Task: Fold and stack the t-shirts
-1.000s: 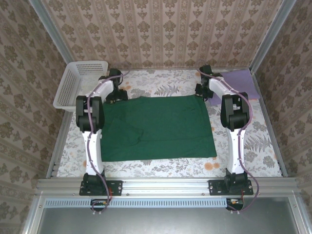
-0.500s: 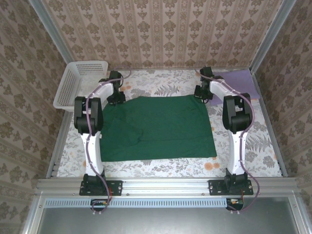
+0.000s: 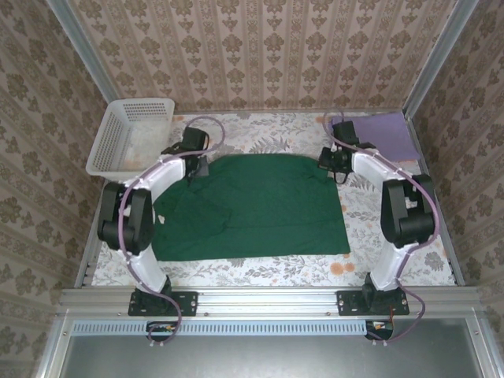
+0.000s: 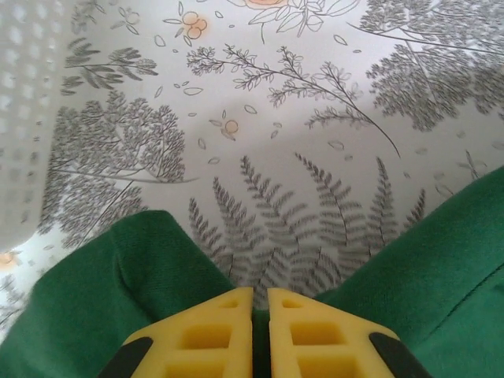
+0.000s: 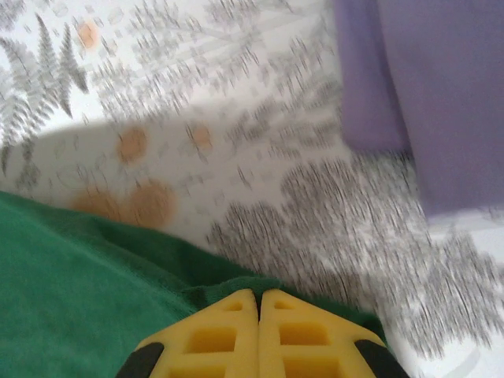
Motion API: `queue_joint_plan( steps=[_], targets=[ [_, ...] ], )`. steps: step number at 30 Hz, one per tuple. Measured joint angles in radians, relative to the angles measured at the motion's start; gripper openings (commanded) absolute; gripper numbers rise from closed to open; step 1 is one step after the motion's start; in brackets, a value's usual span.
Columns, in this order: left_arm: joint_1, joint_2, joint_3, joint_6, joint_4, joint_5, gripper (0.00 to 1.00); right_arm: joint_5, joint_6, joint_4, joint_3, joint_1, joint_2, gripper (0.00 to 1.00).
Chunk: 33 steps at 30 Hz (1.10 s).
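Note:
The fingers of my left gripper pinch only a thin piece of the green t-shirt's far edge, so they should open and take the cloth farther in before folding [image 3: 191,195].
The dark green t-shirt [image 3: 252,205] lies spread in the middle of the table. My left gripper [image 3: 195,167] pinches its far left corner, and my right gripper [image 3: 334,167] pinches the far right corner. In the left wrist view green cloth [image 4: 157,268] bunches on both sides of the yellow fingers [image 4: 211,335], with a strip of it caught in the shut left gripper [image 4: 260,303]. The right wrist view has the right gripper [image 5: 259,303] shut on a green hem [image 5: 236,285]. The lilac t-shirt [image 3: 390,134] lies flat at the far right corner, its edge [image 5: 425,87] beyond the right gripper.
A white lattice basket [image 3: 126,134] leans at the far left, close to the left arm. The floral tablecloth [image 3: 260,134] covers the table up to the patterned walls. A metal rail [image 3: 268,299] runs along the near edge.
Both grippers have closed on the green shirt's far corners and lifted them up. The far edge now curves upward. Both arms have swung outward.

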Motion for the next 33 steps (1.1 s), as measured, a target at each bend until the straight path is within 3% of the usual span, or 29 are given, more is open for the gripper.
queue_joint_plan(
  steps=[4,6,10,11,13,16,20,23,33],
  targets=[
    [-0.044,-0.113,-0.147,-0.009,0.035,-0.050,0.13,-0.002,0.045,0.026,-0.162,0.003,-0.128,0.00],
    [-0.080,-0.163,-0.232,-0.030,0.041,-0.076,0.30,-0.011,0.072,0.033,-0.264,0.004,-0.232,0.00],
    [-0.117,-0.277,-0.408,-0.106,0.019,-0.098,0.29,-0.055,0.105,0.028,-0.386,0.004,-0.380,0.00],
    [-0.117,-0.316,-0.452,-0.132,0.016,-0.098,0.32,-0.073,0.110,0.029,-0.417,0.004,-0.408,0.00],
    [-0.114,-0.417,-0.525,-0.180,-0.006,-0.099,0.47,-0.103,0.126,0.029,-0.475,0.004,-0.448,0.00],
    [-0.102,-0.573,-0.560,-0.253,-0.051,-0.098,0.57,-0.142,0.147,0.028,-0.570,0.005,-0.496,0.00],
    [0.002,-0.694,-0.521,-0.305,-0.063,-0.043,0.70,-0.187,0.172,0.037,-0.654,0.010,-0.526,0.00],
    [0.086,-0.608,-0.406,-0.322,-0.092,0.021,0.70,-0.214,0.187,0.071,-0.679,0.015,-0.509,0.01],
    [0.152,-0.037,-0.051,-0.262,-0.131,0.208,0.50,-0.246,0.205,0.145,-0.700,0.026,-0.472,0.02]
  ],
)
